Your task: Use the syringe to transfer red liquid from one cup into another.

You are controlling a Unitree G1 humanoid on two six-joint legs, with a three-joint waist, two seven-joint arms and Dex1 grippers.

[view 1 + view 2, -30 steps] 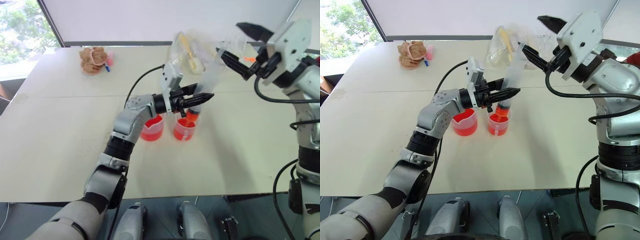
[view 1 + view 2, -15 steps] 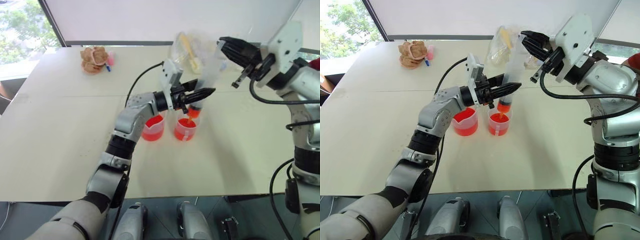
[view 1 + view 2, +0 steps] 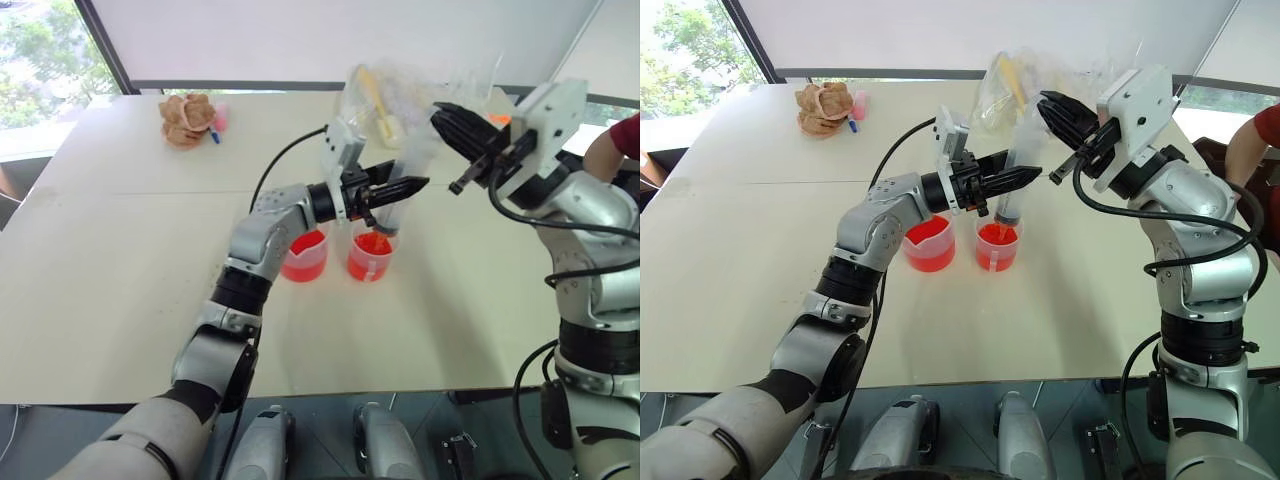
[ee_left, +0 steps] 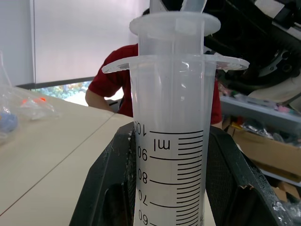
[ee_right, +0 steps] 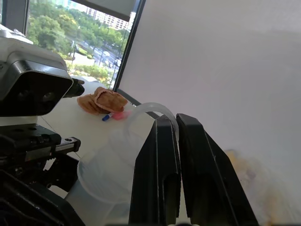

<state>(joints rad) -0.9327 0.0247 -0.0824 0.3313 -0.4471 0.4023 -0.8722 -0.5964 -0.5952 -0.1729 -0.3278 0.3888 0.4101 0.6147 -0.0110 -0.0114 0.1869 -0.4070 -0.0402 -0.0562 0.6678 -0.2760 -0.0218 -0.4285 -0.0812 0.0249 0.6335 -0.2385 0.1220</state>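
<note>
Next, my left gripper lets go of the syringe on the table (image 3: 235, 256) next to the larger spouted cup, opposite the smaller cup.
The syringe (image 3: 410, 168) stands tilted over the smaller cup (image 3: 369, 258), orange tip just above its red liquid (image 3: 996, 240). My left gripper (image 3: 414, 185) is shut on the barrel; the left wrist view shows the barrel (image 4: 170, 141) up close between the black fingers (image 4: 109, 188). The larger spouted cup (image 3: 305, 256), also red inside, stands beside it on the left. My right gripper (image 3: 1048, 101) is shut, its fingertips at the plunger's top. From the right wrist, the closed gripper (image 5: 176, 121) stands in front of the plunger's round head (image 5: 141, 109).
Both cups stand mid-table (image 3: 120, 260). A clear plastic bag (image 3: 378, 100) with a yellow item lies just behind the syringe. A brown crumpled thing (image 3: 187, 118) and a pink item (image 3: 220, 117) sit far left. A person in red (image 3: 622, 140) is at the right edge.
My right gripper has gone from open to shut and has sunk toward the plunger's top. The left gripper and the syringe have stayed over the smaller cup.
</note>
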